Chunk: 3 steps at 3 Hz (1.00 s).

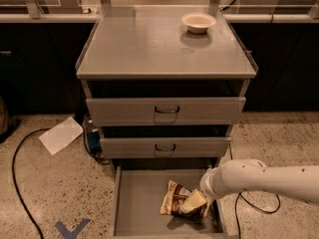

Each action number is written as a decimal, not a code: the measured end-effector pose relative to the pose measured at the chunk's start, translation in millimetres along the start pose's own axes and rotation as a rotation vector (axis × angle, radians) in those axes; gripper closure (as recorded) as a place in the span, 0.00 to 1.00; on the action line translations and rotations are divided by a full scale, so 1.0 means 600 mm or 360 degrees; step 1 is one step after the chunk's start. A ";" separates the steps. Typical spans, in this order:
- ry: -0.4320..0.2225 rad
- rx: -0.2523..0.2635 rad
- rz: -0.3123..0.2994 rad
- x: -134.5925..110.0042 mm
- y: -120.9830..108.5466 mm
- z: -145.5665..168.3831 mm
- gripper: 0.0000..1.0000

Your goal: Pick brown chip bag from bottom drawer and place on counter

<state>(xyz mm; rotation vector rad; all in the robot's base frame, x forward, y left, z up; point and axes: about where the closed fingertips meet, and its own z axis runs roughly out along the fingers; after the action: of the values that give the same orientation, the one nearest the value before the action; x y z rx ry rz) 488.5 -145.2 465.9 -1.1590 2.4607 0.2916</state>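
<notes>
The brown chip bag has a side that faces the white arm. My gripper should close there on the middle of the brown chip bag (192, 199).
The brown chip bag (174, 202) lies on the floor of the open bottom drawer (139, 203), toward its right side. My gripper (193, 203) comes in from the right on a white arm and sits low over the bag's right end, touching or nearly touching it. The counter (149, 49) is the grey metal top of the cabinet above the drawers.
A cream bowl (199, 22) stands at the counter's back right. Two closed drawer fronts with dark handles (167, 109) sit above the open drawer. A white paper (61, 135) and black cables (20, 183) lie on the speckled floor at the left; another cable (259, 208) runs at the right.
</notes>
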 end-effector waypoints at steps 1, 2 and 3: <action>-0.0069 -0.0086 0.0093 0.035 -0.006 0.083 0.00; -0.0182 -0.0212 0.0188 0.088 -0.025 0.187 0.00; -0.0182 -0.0212 0.0188 0.088 -0.025 0.188 0.00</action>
<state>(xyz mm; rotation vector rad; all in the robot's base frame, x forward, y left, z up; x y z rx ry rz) 500.2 -151.8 341.4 -1.0200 2.4433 0.5488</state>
